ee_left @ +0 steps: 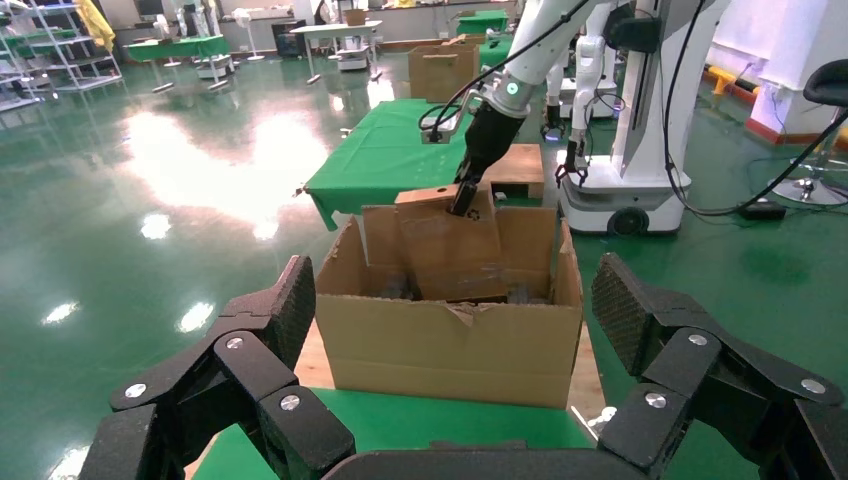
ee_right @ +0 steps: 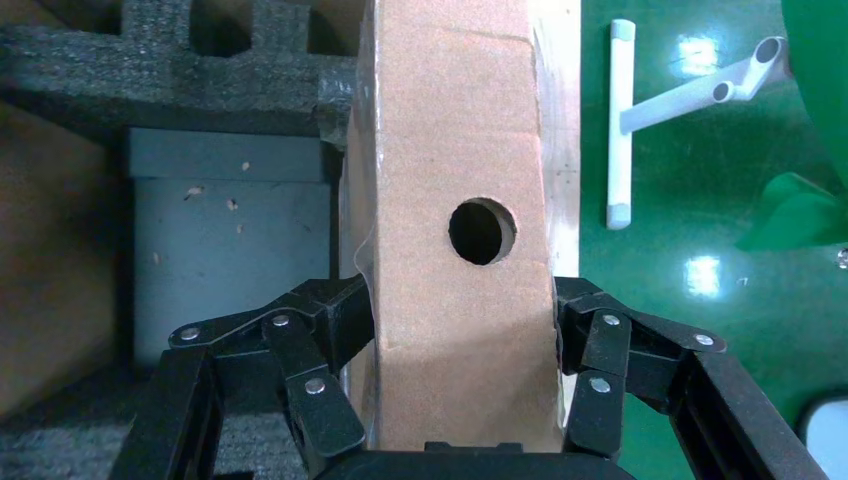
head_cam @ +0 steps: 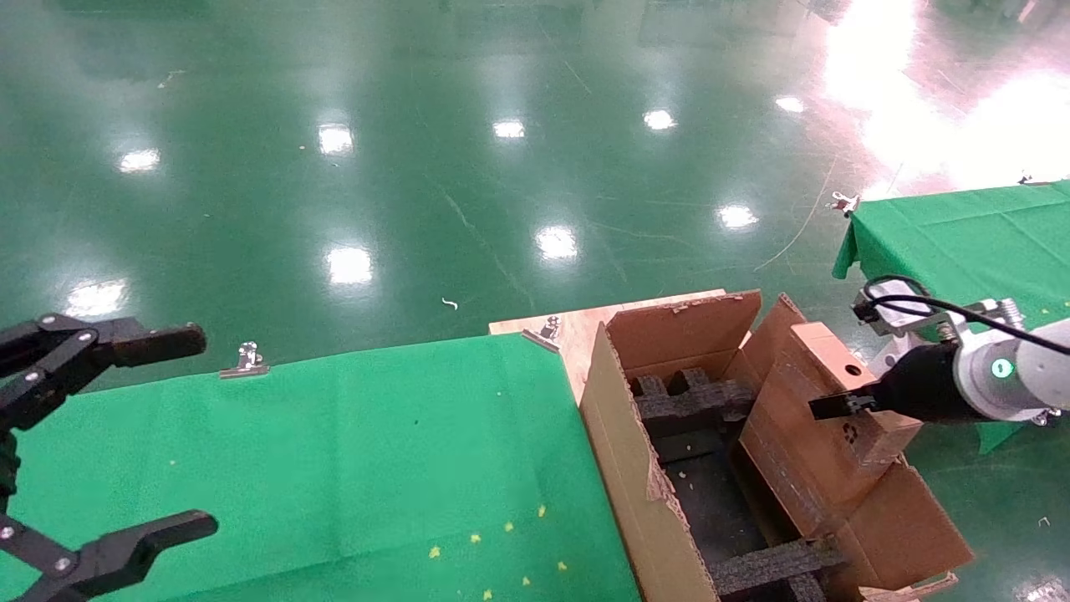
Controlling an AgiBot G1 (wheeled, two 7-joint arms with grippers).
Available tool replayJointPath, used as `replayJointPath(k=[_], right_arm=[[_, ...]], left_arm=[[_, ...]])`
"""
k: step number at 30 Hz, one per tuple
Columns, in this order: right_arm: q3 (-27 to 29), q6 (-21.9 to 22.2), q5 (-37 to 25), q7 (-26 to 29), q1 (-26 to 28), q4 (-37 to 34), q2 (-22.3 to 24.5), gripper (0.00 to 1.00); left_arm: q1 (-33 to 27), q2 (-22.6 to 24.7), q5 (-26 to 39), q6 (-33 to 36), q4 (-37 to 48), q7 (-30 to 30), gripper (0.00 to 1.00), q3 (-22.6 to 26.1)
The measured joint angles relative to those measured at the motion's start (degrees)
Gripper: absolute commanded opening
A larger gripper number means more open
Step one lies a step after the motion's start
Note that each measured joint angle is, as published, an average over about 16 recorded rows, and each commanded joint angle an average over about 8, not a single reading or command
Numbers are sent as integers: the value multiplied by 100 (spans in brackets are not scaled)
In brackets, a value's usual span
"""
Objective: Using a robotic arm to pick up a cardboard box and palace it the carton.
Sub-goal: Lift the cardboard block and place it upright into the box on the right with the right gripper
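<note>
Next, my right gripper lets go of the cardboard box inside the carton [head_cam: 779, 466], where I should set it against the side that is nearest the white stand legs.
The small brown cardboard box [head_cam: 823, 435] with a round hole hangs tilted inside the right side of the carton [head_cam: 619, 451], its lower end still above the black foam inserts [head_cam: 690, 401]. My right gripper [head_cam: 838, 406], on the white arm, is shut on the box's upper end. In the right wrist view its fingers [ee_right: 335, 330] press both sides of the box [ee_right: 460, 150]. My left gripper [head_cam: 201, 431] is open and empty, parked over the green cloth at the far left. In the left wrist view it [ee_left: 455, 310] faces the carton [ee_left: 450, 345] with the box [ee_left: 450, 250] sticking out.
The carton stands on a wooden board [head_cam: 577, 326] beside a green-clothed table [head_cam: 334, 435] held by metal clips [head_cam: 247, 359]. A second green table [head_cam: 961, 234] lies at the right. White stand legs [ee_right: 620, 120] rest on the floor beside the carton.
</note>
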Motion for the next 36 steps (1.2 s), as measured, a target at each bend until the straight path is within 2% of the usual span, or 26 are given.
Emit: replayJointPath(k=[9,17,27,36], right_arm=[[-101,278,-270,415,-263,-141,-333,0],[-204,676,-374,576,-611,-422,-623,0],[-320,1095,-301,503,-1028,-856,-885,0],[-370,1230,21,217,-1273,-1240,-1065,0]], left_arm=[[0,-1,-1,-1,0,1,100,1],[-1,-1,-2,-1,0,1,100,3],[-1,-2,-3,-2,0,2,100,4],[-1,-2,-4,-2,0,3,100,6]])
